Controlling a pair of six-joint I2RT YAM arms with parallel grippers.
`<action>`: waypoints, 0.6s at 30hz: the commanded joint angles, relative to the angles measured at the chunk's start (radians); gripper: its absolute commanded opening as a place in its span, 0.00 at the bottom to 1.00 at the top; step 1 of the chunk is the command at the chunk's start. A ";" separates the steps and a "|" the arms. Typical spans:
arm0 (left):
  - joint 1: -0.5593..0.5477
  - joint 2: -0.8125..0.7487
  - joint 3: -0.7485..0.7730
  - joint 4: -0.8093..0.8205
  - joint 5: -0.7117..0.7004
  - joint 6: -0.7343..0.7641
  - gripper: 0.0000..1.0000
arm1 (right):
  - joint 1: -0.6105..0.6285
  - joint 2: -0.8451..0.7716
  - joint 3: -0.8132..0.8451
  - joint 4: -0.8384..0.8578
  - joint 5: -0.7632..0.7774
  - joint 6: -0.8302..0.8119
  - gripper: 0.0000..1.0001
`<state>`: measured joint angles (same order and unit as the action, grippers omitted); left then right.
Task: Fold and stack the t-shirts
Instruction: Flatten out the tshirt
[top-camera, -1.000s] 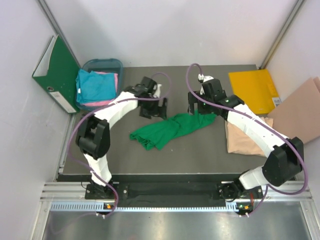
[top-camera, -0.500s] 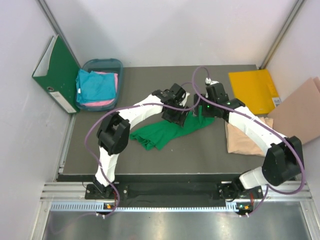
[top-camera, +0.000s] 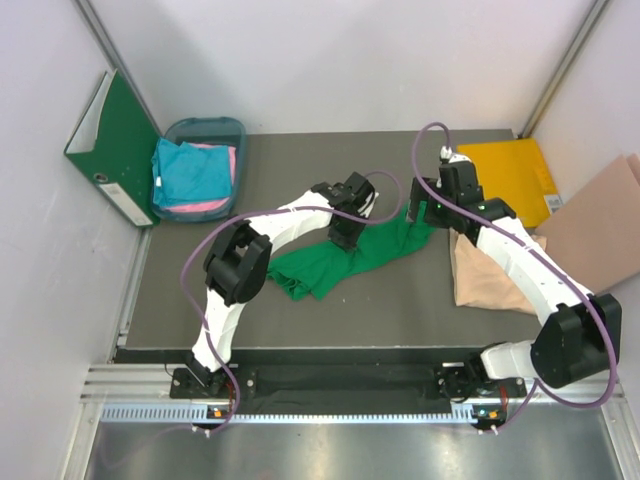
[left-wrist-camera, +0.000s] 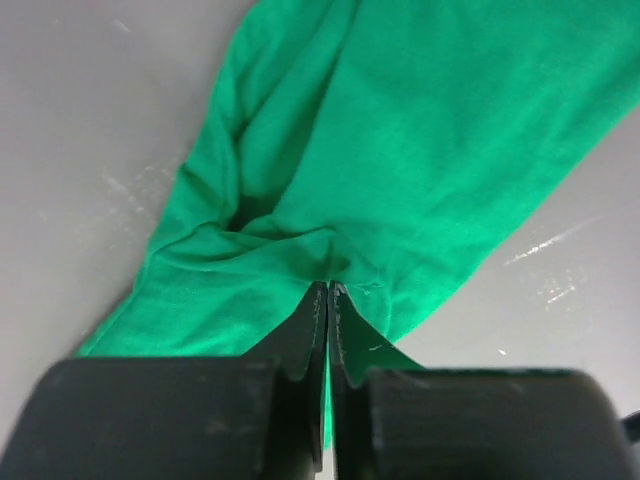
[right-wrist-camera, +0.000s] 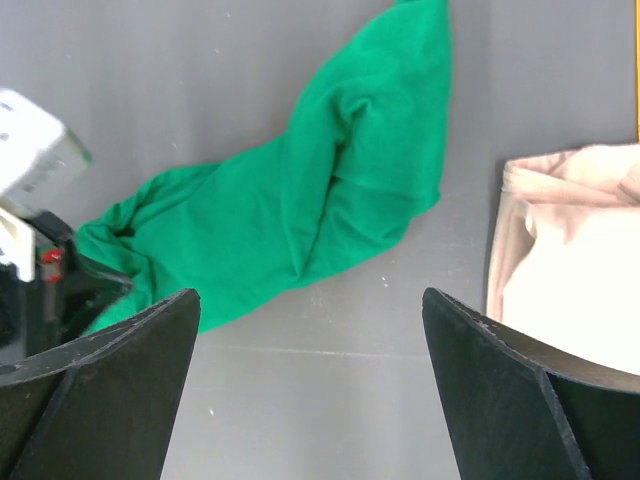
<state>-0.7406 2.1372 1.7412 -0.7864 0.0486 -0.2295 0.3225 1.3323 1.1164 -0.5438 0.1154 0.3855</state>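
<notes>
My left gripper is pinching the fold's inner end on the crumpled green t-shirt, so it should take the bunched cloth nearer the edge (left-wrist-camera: 238, 222) and spread the shirt.
A bright green t-shirt (top-camera: 325, 262) lies crumpled mid-table, also in the left wrist view (left-wrist-camera: 400, 150) and the right wrist view (right-wrist-camera: 300, 210). My left gripper (top-camera: 345, 236) is shut on a fold of its cloth, pinched between the jaws (left-wrist-camera: 328, 292). My right gripper (top-camera: 424, 216) hovers open over the shirt's right end, nothing between its fingers (right-wrist-camera: 310, 295). A beige-peach t-shirt (top-camera: 483, 277) lies at the right (right-wrist-camera: 570, 270). The teal-blue t-shirt (top-camera: 188, 168) rests on the pink t-shirt (top-camera: 218, 205) in a bin.
The blue bin (top-camera: 206, 124) stands at the back left beside an upright green ring binder (top-camera: 115, 140). A yellow folder (top-camera: 505, 180) lies at the back right. A brown sheet (top-camera: 600, 225) leans at the right edge.
My left arm swung right from beside the bin onto the green t-shirt and shut on its cloth. My right gripper drew back to the right, staying open.
</notes>
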 joint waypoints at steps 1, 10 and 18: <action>-0.006 -0.008 0.053 -0.002 -0.076 0.016 0.00 | -0.026 -0.035 -0.020 0.042 -0.002 -0.019 0.92; 0.000 -0.117 0.049 0.007 -0.148 -0.005 0.00 | -0.040 -0.038 -0.043 0.053 -0.022 -0.027 0.92; -0.069 -0.050 0.078 -0.019 -0.041 -0.013 0.76 | -0.054 -0.035 -0.047 0.062 -0.031 -0.040 0.92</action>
<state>-0.7570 2.0899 1.7847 -0.7876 -0.0093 -0.2363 0.2893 1.3281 1.0607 -0.5232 0.0959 0.3618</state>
